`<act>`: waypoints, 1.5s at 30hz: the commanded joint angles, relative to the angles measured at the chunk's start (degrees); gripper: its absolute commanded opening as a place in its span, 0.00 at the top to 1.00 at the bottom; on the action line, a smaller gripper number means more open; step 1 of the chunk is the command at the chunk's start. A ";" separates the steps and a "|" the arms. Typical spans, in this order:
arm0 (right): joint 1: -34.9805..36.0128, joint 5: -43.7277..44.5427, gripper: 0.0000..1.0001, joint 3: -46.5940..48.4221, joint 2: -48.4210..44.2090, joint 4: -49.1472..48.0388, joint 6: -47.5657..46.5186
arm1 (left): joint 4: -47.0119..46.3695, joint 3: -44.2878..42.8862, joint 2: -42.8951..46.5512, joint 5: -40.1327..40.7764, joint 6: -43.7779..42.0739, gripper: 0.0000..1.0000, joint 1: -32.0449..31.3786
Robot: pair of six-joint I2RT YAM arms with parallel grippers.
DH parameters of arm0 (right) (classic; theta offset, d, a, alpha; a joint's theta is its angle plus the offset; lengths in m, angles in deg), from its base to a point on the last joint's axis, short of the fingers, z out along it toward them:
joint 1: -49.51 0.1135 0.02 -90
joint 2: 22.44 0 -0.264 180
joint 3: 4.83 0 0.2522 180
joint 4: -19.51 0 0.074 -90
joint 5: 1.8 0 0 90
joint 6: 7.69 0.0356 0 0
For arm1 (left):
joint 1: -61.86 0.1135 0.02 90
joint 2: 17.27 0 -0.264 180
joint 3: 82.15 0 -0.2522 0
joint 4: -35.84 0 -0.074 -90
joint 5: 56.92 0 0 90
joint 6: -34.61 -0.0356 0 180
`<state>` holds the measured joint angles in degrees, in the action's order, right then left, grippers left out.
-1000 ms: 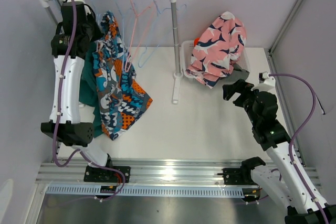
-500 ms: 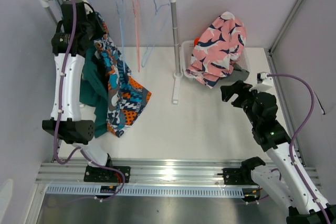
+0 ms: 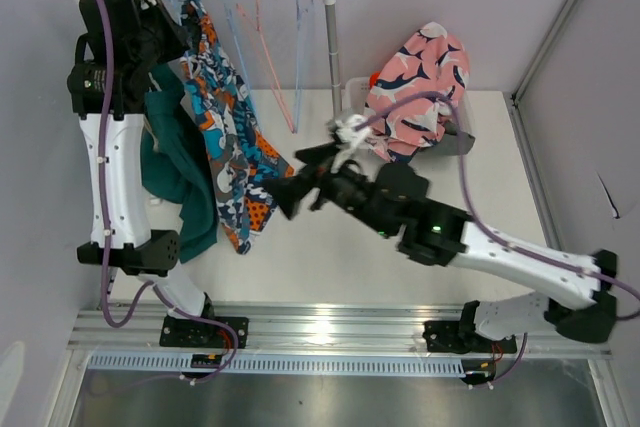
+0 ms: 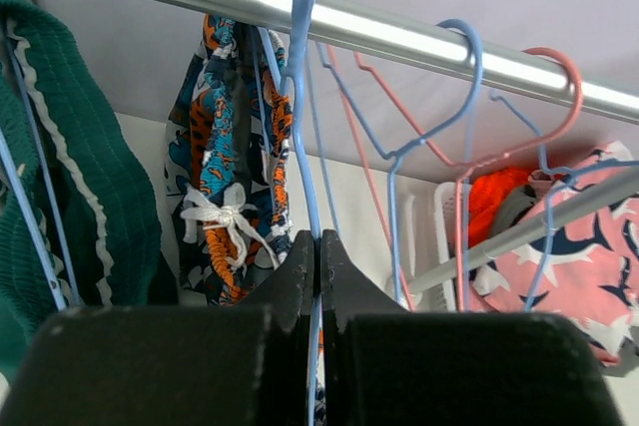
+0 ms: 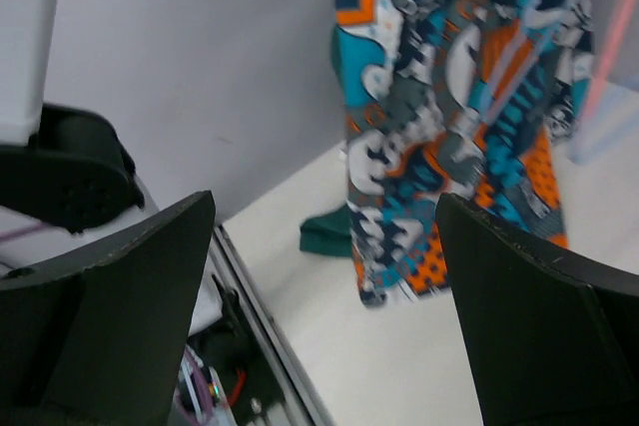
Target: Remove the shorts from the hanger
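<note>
The lower part of the print shorts [image 3: 239, 203] [image 5: 399, 214], just above their bottom corner, should be the next place my right gripper goes to and closes on.
The blue-orange-white print shorts [image 3: 228, 132] hang from a blue hanger [image 4: 304, 97] lifted off the rail [image 4: 419, 35]. My left gripper [image 4: 318, 246] is shut on that hanger's wire just below its hook, up at the rack's left end [image 3: 172, 35]. The teal shorts [image 3: 178, 182] hang to the left of the print shorts [image 4: 235, 147] and also show in the left wrist view [image 4: 75, 197]. My right gripper [image 3: 298, 175] is open and empty, close to the print shorts' lower right edge. In the right wrist view the print shorts [image 5: 449, 117] hang ahead of its spread jaws [image 5: 324, 296].
Pink printed shorts [image 3: 415, 87] lie heaped on a white basket [image 3: 462, 132] at the back right, with orange cloth [image 4: 496, 197] beneath. Several empty pink and blue hangers [image 3: 265, 42] hang on the rail. The rack's upright post [image 3: 331, 77] stands mid-table. Grey walls enclose the sides.
My right arm has swung from the table's right side across to the print shorts, jaws open. My left arm has lifted the hanger with the shorts up and leftward.
</note>
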<state>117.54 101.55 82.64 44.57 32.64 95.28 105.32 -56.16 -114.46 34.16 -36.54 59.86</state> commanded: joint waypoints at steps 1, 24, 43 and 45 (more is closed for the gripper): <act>4.20 6.87 0.01 6.95 12.66 -4.12 -3.48 | -2.29 -1.35 3.14 -3.10 1.80 1.00 0.51; 9.64 16.43 1.00 11.65 36.82 -12.91 -0.68 | -5.10 11.14 18.53 -8.21 1.37 1.00 0.59; 16.09 29.21 1.00 3.27 33.36 -12.64 -0.13 | -3.01 8.77 17.39 -7.32 -0.13 1.00 1.82; 12.40 26.57 1.00 6.43 35.03 -13.70 -2.41 | -2.37 10.42 19.30 -10.38 0.66 1.00 1.82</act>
<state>133.89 129.87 83.28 78.66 24.16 97.03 105.43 -46.15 -98.70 26.65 -35.89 61.15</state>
